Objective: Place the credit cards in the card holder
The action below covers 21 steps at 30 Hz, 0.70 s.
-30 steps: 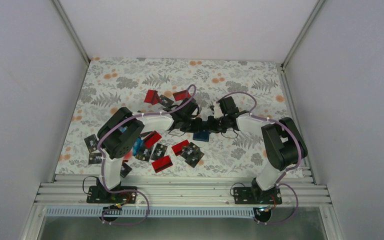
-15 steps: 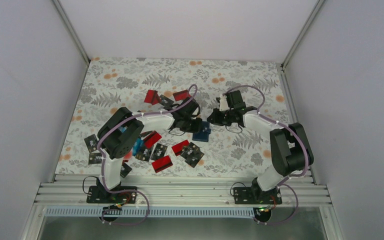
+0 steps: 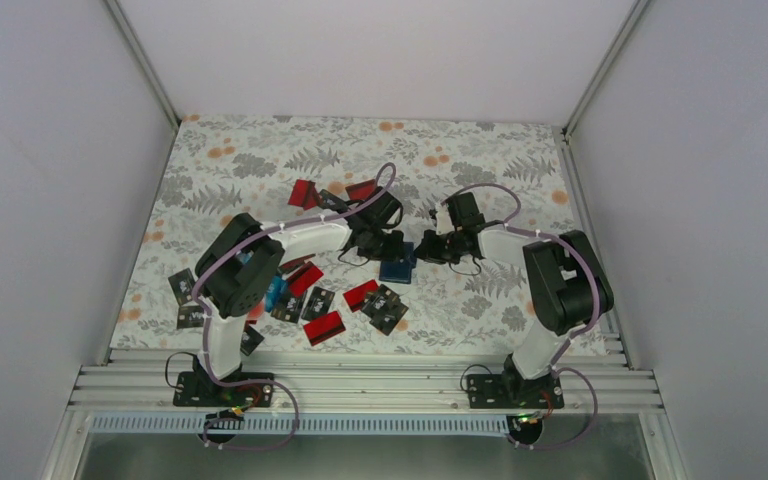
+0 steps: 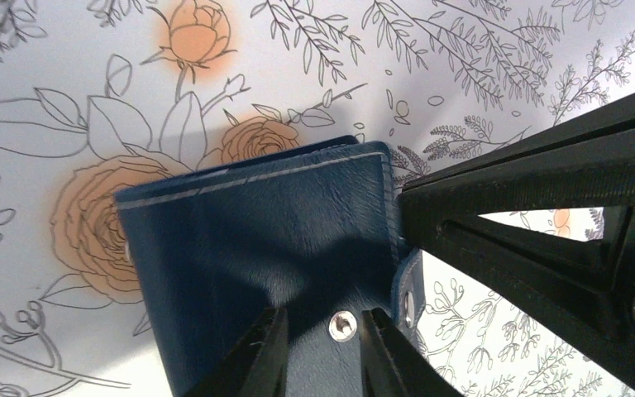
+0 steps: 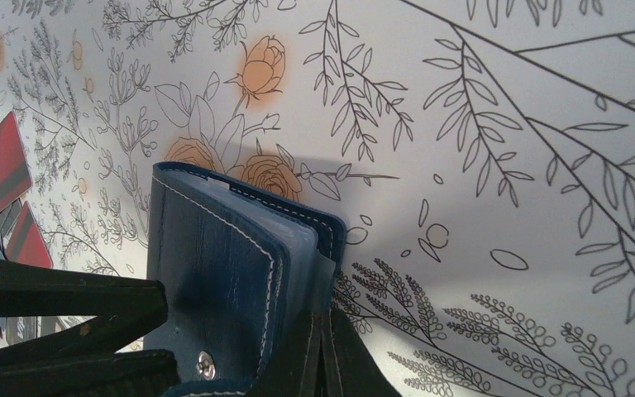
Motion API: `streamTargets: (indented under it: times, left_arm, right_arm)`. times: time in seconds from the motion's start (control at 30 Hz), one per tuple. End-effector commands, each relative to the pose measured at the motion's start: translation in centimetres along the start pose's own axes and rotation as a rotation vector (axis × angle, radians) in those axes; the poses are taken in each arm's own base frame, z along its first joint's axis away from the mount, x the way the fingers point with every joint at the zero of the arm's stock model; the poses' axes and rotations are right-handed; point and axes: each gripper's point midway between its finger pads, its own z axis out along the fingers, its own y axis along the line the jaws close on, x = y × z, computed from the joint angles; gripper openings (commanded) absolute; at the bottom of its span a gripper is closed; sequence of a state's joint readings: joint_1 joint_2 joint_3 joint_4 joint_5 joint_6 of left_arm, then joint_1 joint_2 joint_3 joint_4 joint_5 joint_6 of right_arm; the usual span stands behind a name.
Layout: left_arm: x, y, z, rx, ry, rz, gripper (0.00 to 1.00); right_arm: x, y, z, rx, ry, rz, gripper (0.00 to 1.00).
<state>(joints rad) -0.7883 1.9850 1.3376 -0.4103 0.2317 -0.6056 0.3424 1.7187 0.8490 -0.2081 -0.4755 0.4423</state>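
Observation:
My left gripper is straddling the snap stud on the cover with its fingers while the strap stands outside them, so next I back away and grab the strap's end [image 4: 408,291].
The navy card holder [image 3: 398,263] lies on the flowered mat between my two grippers. In the left wrist view the card holder [image 4: 248,240] is under my left gripper [image 4: 325,356], whose open fingers rest on the cover on either side of a snap stud. In the right wrist view the card holder [image 5: 215,265] stands slightly open with clear sleeves showing. My right gripper [image 5: 321,356] is shut, its tips against the holder's open edge by the sleeves. Several credit cards [image 3: 325,327], red and black, lie scattered to the front left.
Two red cards [image 3: 305,192] lie behind the left arm. More cards [image 3: 182,288] sit near the mat's left edge. White walls enclose the mat, and a metal rail [image 3: 360,380] runs along the front. Red cards [image 5: 4,169] show at the left of the right wrist view.
My right gripper pulled back and up from the holder half a second ago and has now come back down to its right edge. My left gripper stayed at the holder.

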Motion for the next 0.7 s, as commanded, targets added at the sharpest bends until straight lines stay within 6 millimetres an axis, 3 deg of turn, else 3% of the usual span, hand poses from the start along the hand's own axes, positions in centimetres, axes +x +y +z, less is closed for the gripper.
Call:
streamTargets:
  times: [0.0,0.3,0.5,0.67]
  left_arm:
    - [-0.8,-0.4,-1.4,-0.021,-0.019,0.002,0.28]
    - [-1.7,-1.5,-2.0,0.011,-0.04,0.033,0.33]
    - [-0.5,0.6,-0.2,-0.069,0.007,0.024,0.13]
    - [0.1,1.2,0.8,-0.076,0.027,0.024,0.07]
  right_arm:
    - [-0.2,0.0,0.3,-0.013,-0.008,-0.019,0.04]
    - [-0.5,-0.1,-0.4,0.007,-0.032,-0.021,0.04]
    - [-1.9,1.6,-3.2,-0.011,-0.122,-0.049,0.04]
    - [-2.4,3.3,-4.2,-0.078,-0.149,-0.072,0.06]
